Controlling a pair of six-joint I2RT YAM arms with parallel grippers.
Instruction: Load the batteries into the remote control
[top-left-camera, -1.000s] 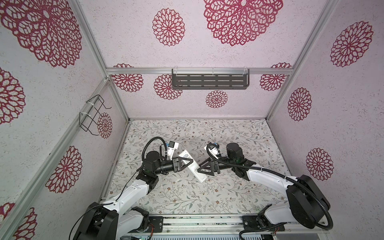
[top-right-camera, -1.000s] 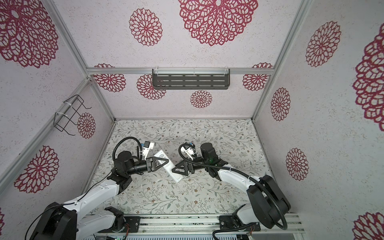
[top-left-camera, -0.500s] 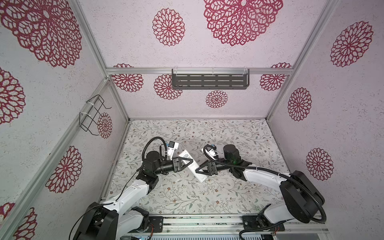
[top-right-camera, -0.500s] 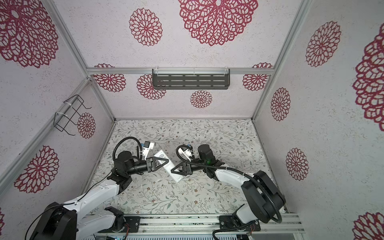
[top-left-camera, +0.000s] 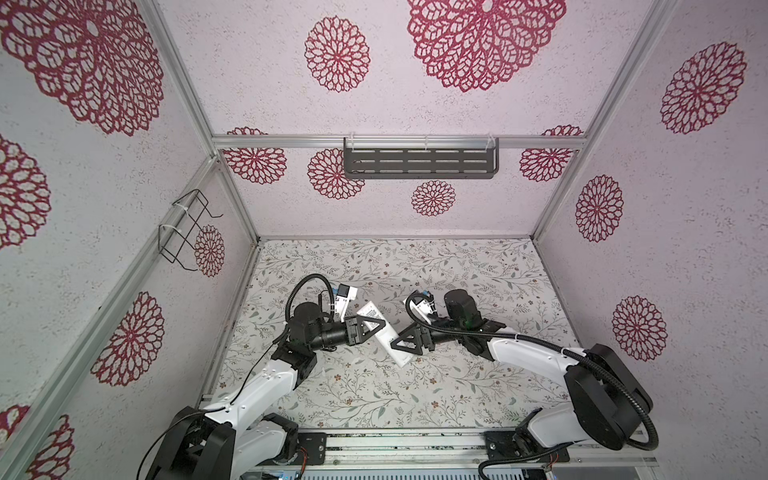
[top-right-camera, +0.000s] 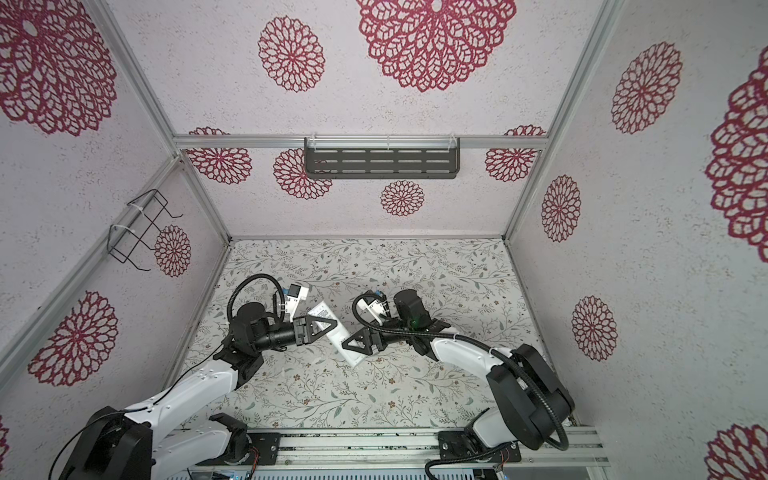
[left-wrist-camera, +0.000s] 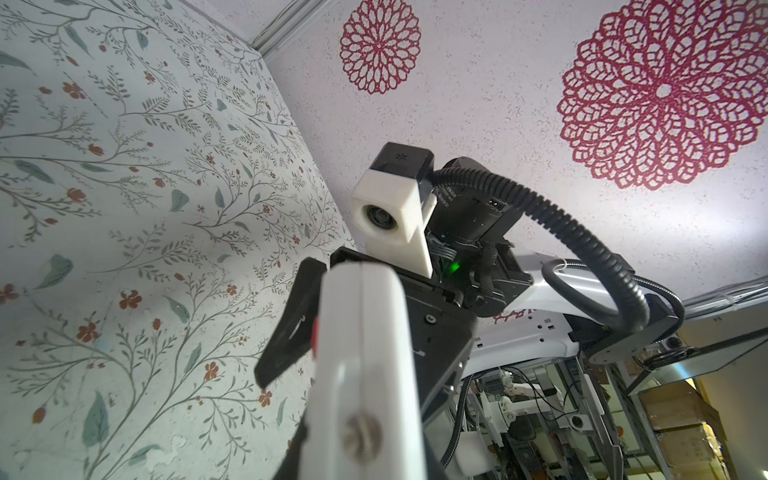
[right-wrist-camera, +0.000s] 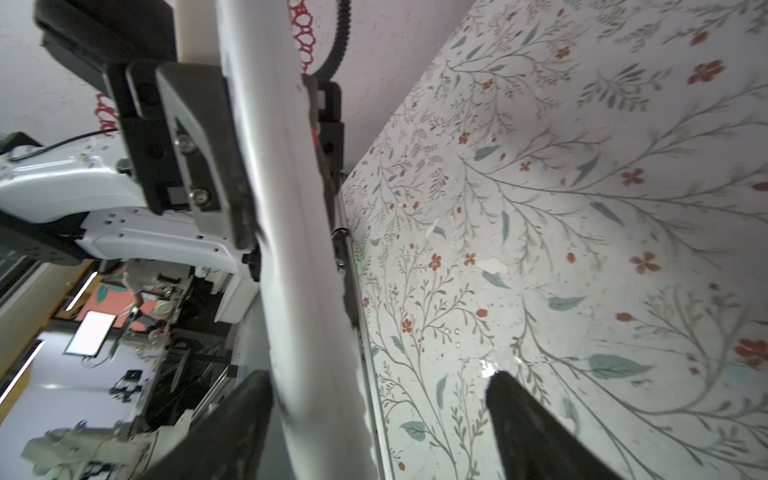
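Observation:
The narrow edge of the remote control faces the robot's right gripper, so that gripper should roll and grasp the remote control's lower end (top-left-camera: 402, 359) by its edges to face the battery cover.
The remote control (top-left-camera: 389, 344) (top-right-camera: 340, 337) is a long white bar held slantwise above the floral table, midway between the arms. My left gripper (top-left-camera: 375, 326) (top-right-camera: 329, 326) is shut on its upper half. In the left wrist view the remote (left-wrist-camera: 365, 353) runs up out of the left gripper (left-wrist-camera: 361, 451). My right gripper (top-left-camera: 400, 345) (top-right-camera: 351, 345) stands open round the remote's lower end. In the right wrist view the remote (right-wrist-camera: 299, 249) lies against one finger (right-wrist-camera: 232, 428), with a wide gap to the other of the right gripper (right-wrist-camera: 378, 382). The batteries are out of view.
A dark slotted shelf (top-left-camera: 419, 163) hangs on the back wall and a wire basket (top-left-camera: 187, 232) on the left wall. The floral tabletop (top-left-camera: 415, 395) stretches to the metal rail at the front. Patterned walls close in three sides.
The right gripper has moved a little left along the remote's lower end, and its jaws narrowed and then spread wide. The left gripper has kept its hold without moving.

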